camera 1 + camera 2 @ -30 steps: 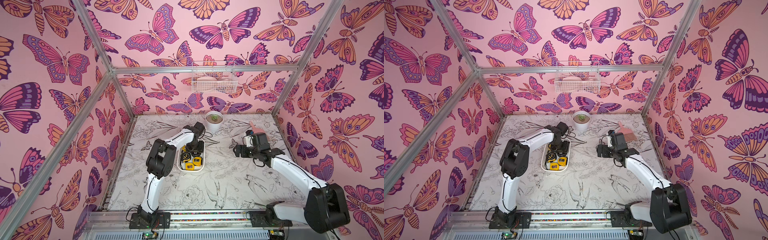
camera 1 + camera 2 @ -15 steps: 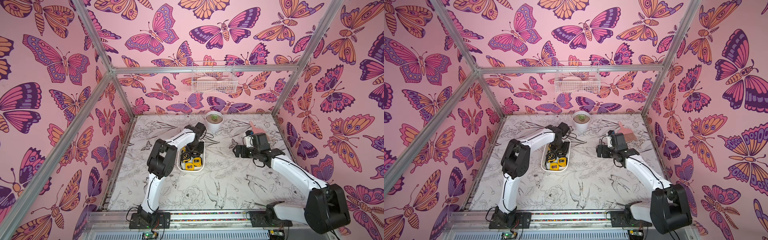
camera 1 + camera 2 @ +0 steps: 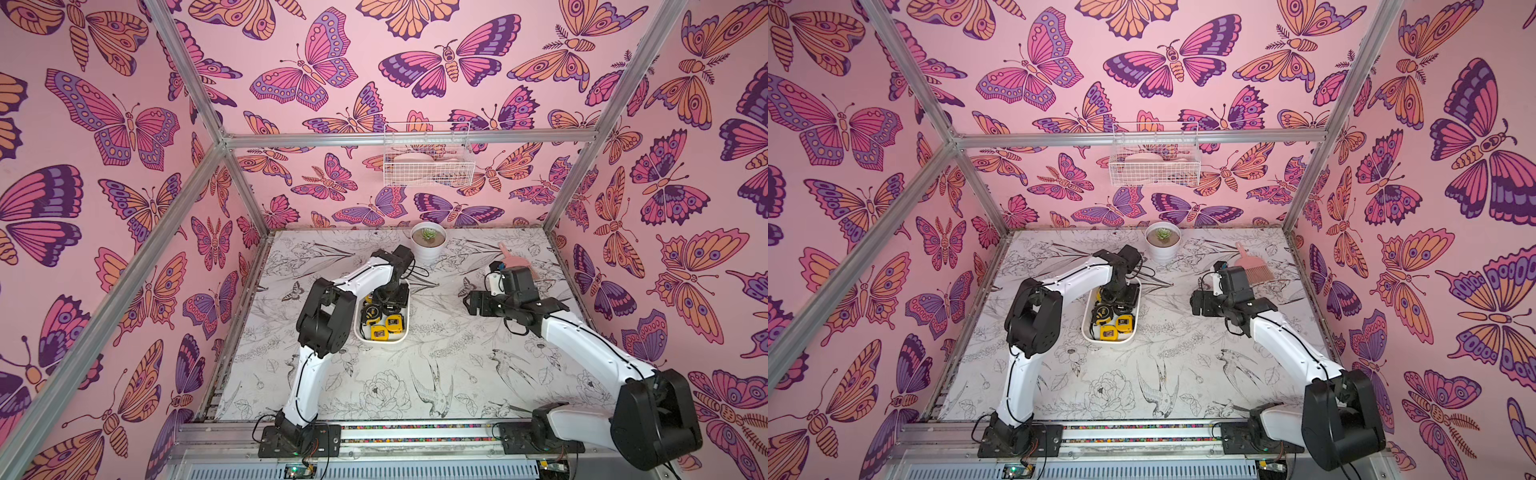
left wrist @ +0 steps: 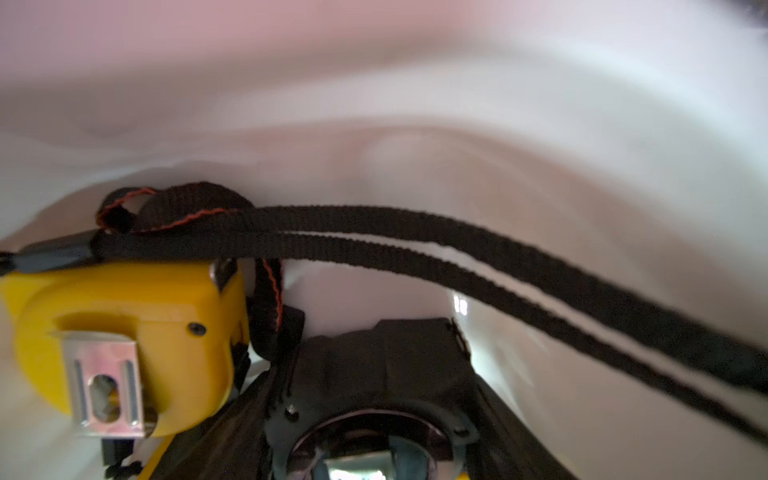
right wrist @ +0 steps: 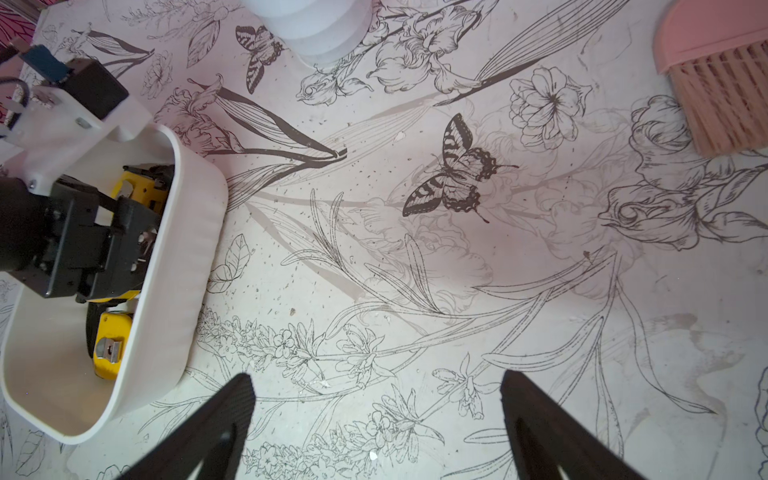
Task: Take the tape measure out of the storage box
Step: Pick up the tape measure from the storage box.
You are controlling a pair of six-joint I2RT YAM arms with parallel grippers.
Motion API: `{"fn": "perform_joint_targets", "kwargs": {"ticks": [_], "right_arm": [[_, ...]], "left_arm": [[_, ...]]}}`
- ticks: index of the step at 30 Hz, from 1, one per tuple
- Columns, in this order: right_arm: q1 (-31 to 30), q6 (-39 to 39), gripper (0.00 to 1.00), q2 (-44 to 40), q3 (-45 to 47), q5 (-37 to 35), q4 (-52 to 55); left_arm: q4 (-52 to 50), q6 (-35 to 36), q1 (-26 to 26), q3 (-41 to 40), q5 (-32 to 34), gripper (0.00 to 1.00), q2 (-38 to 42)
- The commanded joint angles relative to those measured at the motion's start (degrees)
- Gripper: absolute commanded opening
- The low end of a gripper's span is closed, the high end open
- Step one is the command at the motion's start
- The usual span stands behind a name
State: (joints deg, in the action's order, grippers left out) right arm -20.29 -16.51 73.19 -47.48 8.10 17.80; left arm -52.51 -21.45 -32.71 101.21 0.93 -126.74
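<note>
My right gripper will next close on the body of the black tape measure (image 3: 390,308) that my left gripper holds and take it over.
The storage box (image 3: 408,312) is a shallow white tub at mid table, also seen in a top view (image 3: 1084,328) and the right wrist view (image 5: 183,270). Several yellow-and-black tape measures (image 3: 380,332) lie in it. My left gripper (image 3: 390,297) reaches down into the box's far end. Its fingers (image 4: 232,415) press either side of a black tape measure (image 4: 374,365) with a chrome disc, so it is shut on it. A yellow tape measure (image 4: 124,332) lies beside it, its black strap trailing across. My right gripper (image 5: 376,386) hovers open over bare table, right of the box.
A white plant pot (image 3: 428,245) stands just behind the box. A pink hand brush (image 3: 519,264) lies at the back right, close behind my right wrist. A white wire basket (image 3: 428,162) hangs on the back wall. Cage posts ring the table.
My left wrist has shifted very slightly to the right above the box. My right gripper has moved very slightly to the left.
</note>
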Motion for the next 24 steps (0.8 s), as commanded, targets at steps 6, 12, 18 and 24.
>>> {"fn": "perform_joint_targets", "kwargs": {"ticks": [6,12,18,24], "right_arm": [[-1.05,-0.68,0.96,-1.46,-0.06,-0.93,1.05],[-1.4,-0.65,0.94,-3.05,2.07,5.77,-3.37],[-6.93,-5.19,0.93,-4.77,9.98,12.93,-21.06],[-13.98,-10.67,0.93,0.46,14.78,7.16,-38.49]], "left_arm": [[-3.81,0.46,-0.86,-3.38,-0.31,0.21,-2.25],[-3.93,-0.4,-0.26,-2.56,-1.11,0.19,7.93],[-3.91,-2.83,0.53,-1.81,-7.76,0.18,12.99],[-2.95,-6.69,0.65,-1.63,-13.15,0.18,14.79]]}}
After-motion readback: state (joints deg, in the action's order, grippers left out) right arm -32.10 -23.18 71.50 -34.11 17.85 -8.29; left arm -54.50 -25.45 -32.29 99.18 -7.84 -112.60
